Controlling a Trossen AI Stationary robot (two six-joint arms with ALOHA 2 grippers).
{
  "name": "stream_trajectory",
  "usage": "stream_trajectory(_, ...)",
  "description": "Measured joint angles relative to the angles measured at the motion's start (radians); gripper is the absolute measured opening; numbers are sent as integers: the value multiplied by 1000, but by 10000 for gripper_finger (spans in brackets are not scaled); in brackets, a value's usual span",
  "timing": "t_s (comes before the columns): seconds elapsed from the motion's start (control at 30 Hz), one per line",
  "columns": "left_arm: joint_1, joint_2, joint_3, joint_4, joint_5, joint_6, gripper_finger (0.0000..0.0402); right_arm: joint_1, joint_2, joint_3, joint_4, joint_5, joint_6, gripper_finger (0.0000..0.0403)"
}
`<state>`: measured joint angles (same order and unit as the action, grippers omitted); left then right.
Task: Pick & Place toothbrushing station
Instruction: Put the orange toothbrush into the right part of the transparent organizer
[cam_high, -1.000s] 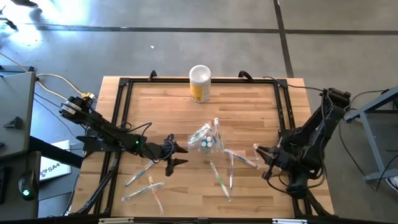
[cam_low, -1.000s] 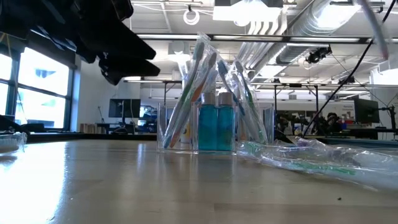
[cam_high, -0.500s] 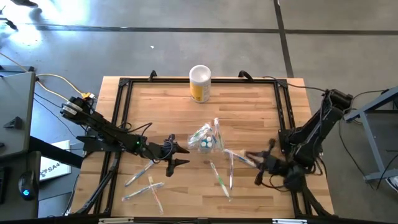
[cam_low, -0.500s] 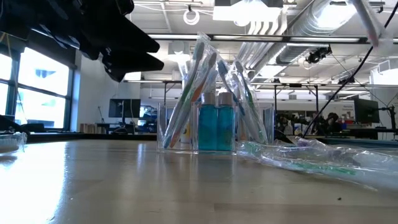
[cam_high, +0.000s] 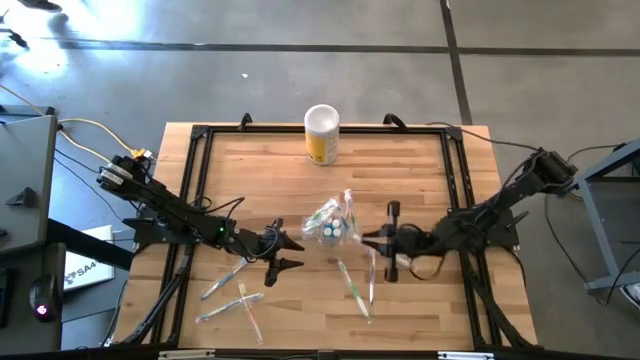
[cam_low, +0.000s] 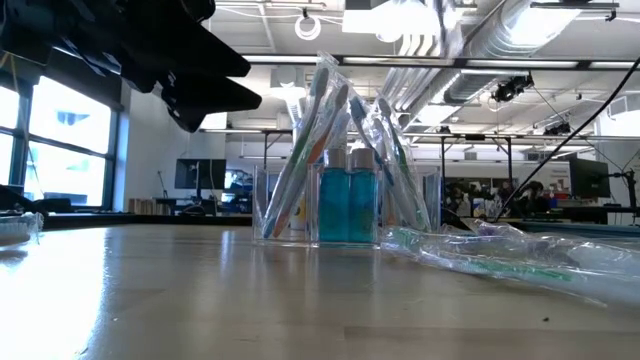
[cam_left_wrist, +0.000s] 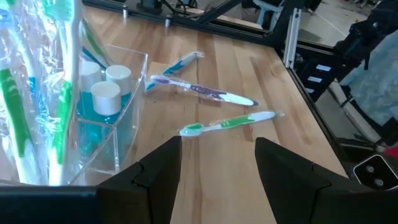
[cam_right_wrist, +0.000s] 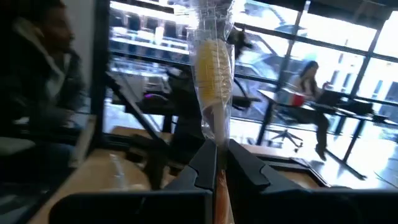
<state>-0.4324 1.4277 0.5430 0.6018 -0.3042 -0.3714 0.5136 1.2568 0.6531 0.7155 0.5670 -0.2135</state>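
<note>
My right gripper needs to let go of the wrapped toothbrush in the clear holder (cam_high: 347, 226) beside the teal bottles, but it's too early for that. The toothbrush is now held well above the holder's height and off to its side.
The toothbrushing station (cam_high: 332, 226) is a clear holder (cam_low: 340, 205) that stands on its base mid-table, with three teal bottles (cam_left_wrist: 106, 99) and wrapped toothbrushes leaning in it. My left gripper (cam_left_wrist: 217, 142) hovers open just left of it (cam_high: 285, 252), touching nothing. My right gripper (cam_high: 372, 240) reaches level from the right, just right of the holder. It is shut on a wrapped toothbrush with yellow-orange bristles (cam_right_wrist: 214, 65). Loose toothbrushes (cam_high: 228, 282) (cam_left_wrist: 227, 122) lie flat on the wood. My right gripper pinches the wrapped toothbrush between its two fingers, on the wrapped shaft just below the head (cam_right_wrist: 213, 132). The fingers come level from the table's right and lie across the brush. Its bristle end stands up above the fingers, and an orange part (cam_right_wrist: 219, 196) shows behind them.
A yellow canister with a white top (cam_high: 322, 133) stands at the far edge. More wrapped toothbrushes (cam_high: 355, 285) (cam_high: 245, 305) lie near the front, and crinkled wrap (cam_low: 500, 255) lies right of the holder. A black frame (cam_high: 195, 180) rims the table. People sit in the room beyond.
My right gripper has swung from the table's right edge toward the holder, rising a little and turning its wrist until it points level. It has stayed shut and has carried the wrapped toothbrush along.
</note>
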Motion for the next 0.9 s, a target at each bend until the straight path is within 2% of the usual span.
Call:
stream_trajectory(0.1,0,0,0,0,0,0,200,-55,18,-68,133,-4,-14,9)
stream_trajectory(0.2,0,0,0,-1,1,0,200,-101,32,-134,300,-63,-9,9)
stream_trajectory(0.33,0,0,0,1,2,0,200,-164,71,-218,440,-144,60,9)
stream_trajectory(0.5,0,0,0,10,2,-9,200,-218,162,-278,584,-179,140,9)
stream_trajectory(0.6,0,0,0,10,2,-23,200,-240,229,-296,686,-180,177,9)
stream_trajectory(0.7,0,0,0,9,2,-26,200,-256,281,-305,716,-174,221,9)
stream_trajectory(0.9,0,0,0,4,2,-26,200,-266,392,-305,717,-67,277,9)
